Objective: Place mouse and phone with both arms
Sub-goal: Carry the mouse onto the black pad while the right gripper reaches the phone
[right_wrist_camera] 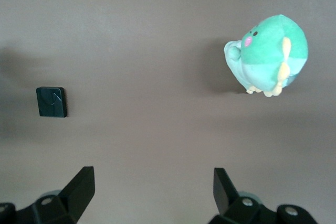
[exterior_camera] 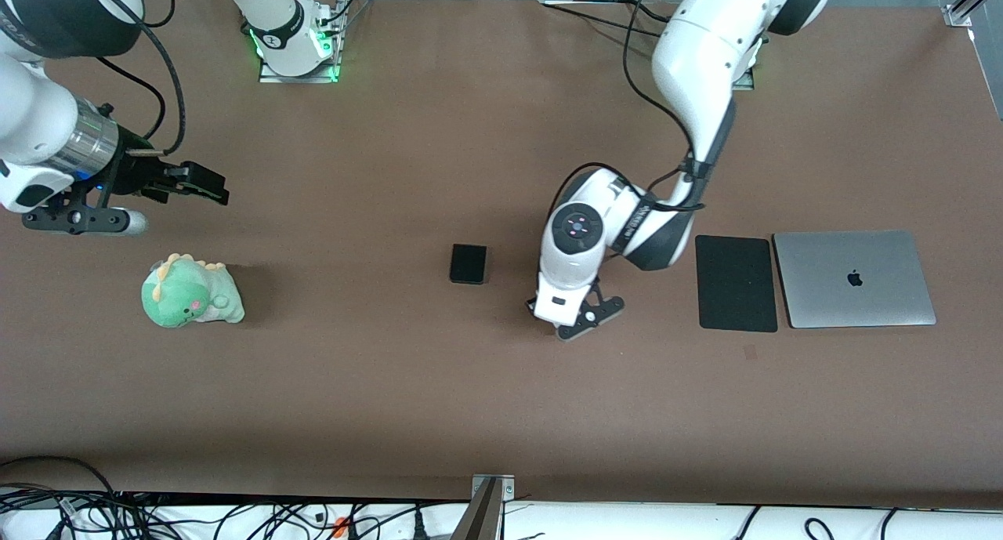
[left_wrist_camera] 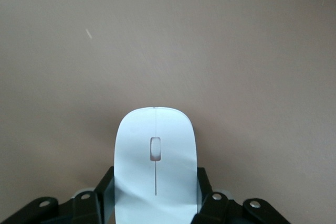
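Note:
I need to use my left gripper to set the white mouse free on the middle of the black mouse pad (exterior_camera: 739, 286), beside the silver laptop.
The white mouse (left_wrist_camera: 155, 156) is held up above the brown table with my left gripper (left_wrist_camera: 155, 184) shut on it, one black finger (left_wrist_camera: 105, 184) pressed to each of its sides. In the front view the left hand (exterior_camera: 576, 314) is raised above the table and hides the mouse. The black phone (exterior_camera: 468, 263) lies flat beside that hand, toward the right arm's end of the table, and shows in the right wrist view as the phone (right_wrist_camera: 51, 102). My right gripper (exterior_camera: 205, 186) hangs open over bare table near the right arm's end, with nothing between the right gripper's fingers (right_wrist_camera: 152, 182).
A black mouse pad (exterior_camera: 736, 283) and a closed silver laptop (exterior_camera: 854, 278) lie side by side toward the left arm's end. A green plush dinosaur (exterior_camera: 190, 292) sits near the right gripper; the same plush (right_wrist_camera: 268, 56) shows in the right wrist view.

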Robot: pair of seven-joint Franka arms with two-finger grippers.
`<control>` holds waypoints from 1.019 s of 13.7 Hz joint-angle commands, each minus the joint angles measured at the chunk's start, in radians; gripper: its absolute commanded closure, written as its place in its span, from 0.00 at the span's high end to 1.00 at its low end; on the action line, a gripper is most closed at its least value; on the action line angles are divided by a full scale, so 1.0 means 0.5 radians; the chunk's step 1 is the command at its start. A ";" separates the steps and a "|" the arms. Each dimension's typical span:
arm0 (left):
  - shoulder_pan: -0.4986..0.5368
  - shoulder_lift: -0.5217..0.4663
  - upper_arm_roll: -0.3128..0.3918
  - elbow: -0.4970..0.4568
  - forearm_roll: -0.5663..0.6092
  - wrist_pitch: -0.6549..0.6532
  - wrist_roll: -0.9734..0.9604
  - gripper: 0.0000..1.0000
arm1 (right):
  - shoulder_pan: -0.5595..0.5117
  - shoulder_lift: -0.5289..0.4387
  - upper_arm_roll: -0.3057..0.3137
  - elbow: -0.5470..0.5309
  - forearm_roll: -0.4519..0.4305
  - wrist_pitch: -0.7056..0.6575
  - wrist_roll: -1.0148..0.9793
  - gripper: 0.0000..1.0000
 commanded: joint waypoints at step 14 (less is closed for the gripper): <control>1.342 -0.782 -0.350 -1.353 0.047 0.366 1.941 0.32 | 0.712 0.609 0.012 -0.016 0.035 0.849 0.921 1.00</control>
